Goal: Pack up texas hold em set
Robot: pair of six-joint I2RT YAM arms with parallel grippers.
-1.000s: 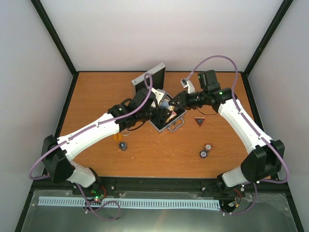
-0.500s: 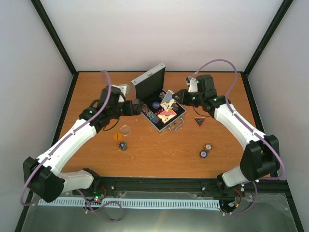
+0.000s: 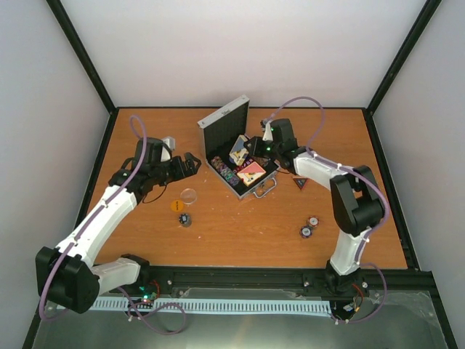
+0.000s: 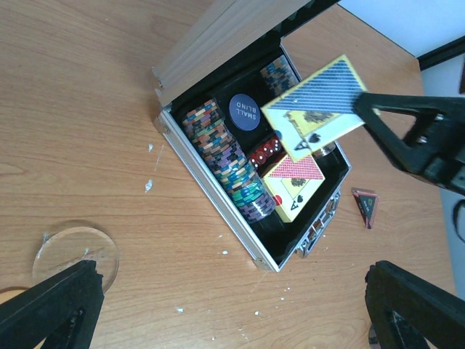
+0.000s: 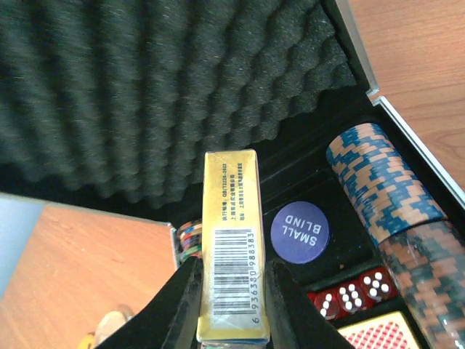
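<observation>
Next, I move my left gripper to the clear disc next to the orange disc and close it on the clear disc's rim (image 3: pixel 189 196) (image 4: pixel 76 256).
The silver case (image 3: pixel 264 186) stands open at mid-table, its lid (image 3: pixel 224 123) upright. In the left wrist view its inside (image 4: pixel 211 185) holds a row of multicoloured chips (image 4: pixel 229 160), a purple "Small Blind" disc (image 4: pixel 245 113), red dice (image 4: pixel 266 153) and a red-backed card box (image 4: pixel 294 185). My right gripper (image 3: pixel 247 149) is shut on a blue-backed card box (image 5: pixel 231 283), held tilted above the case's interior (image 4: pixel 316 105). My left gripper (image 3: pixel 190 163) is open and empty, left of the case. A dark triangular token (image 3: pixel 299 182) lies right of the case.
A clear disc (image 3: pixel 189 195), an orange disc (image 3: pixel 176 206) and a small chip stack (image 3: pixel 186 219) lie near my left gripper. Two small chip stacks (image 3: pixel 309 227) lie at the front right. Black frame posts stand at the table's corners.
My left arm has pulled back from over the case to its left. My right gripper has moved left over the case with the card box in it.
</observation>
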